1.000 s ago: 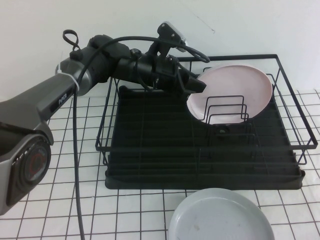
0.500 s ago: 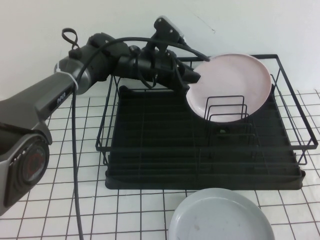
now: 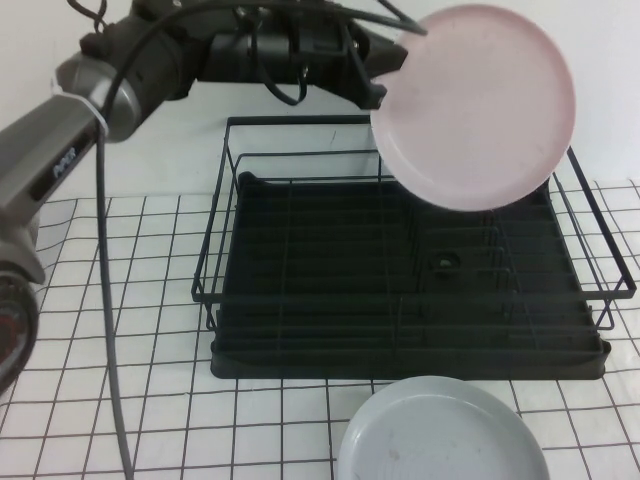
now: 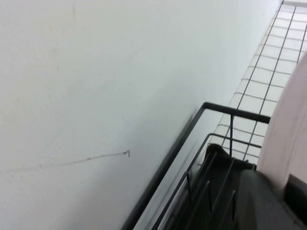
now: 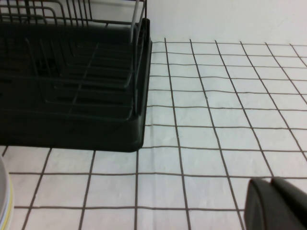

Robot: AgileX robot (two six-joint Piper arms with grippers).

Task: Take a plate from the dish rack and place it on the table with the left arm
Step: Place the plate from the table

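The pale pink plate, hanging above the black wire dish rack, will be let go by my left gripper on top of the grey-blue plate (image 3: 444, 466) before the rack.
The pale pink plate (image 3: 475, 105) hangs in the air above the back right of the black wire dish rack (image 3: 400, 290), clear of its dividers. My left gripper (image 3: 385, 70) is shut on the plate's left rim, with the arm reaching in from the upper left. In the left wrist view the plate's edge (image 4: 288, 139) shows between the dark fingers (image 4: 261, 201), over the rack's top rail (image 4: 230, 111). My right gripper (image 5: 278, 203) is shut and empty, low over the grid table (image 5: 216, 120) beside the rack's tray base (image 5: 72, 115).
A grey-blue plate (image 3: 442, 432) lies on the table just in front of the rack; its rim shows in the right wrist view (image 5: 4, 196). A white wall stands behind the rack. Grid table spreads to the left (image 3: 120, 330) of the rack.
My left gripper has lifted the pink plate up out of the rack's dividers, from resting height to well above the top rail. The arm rose with it.
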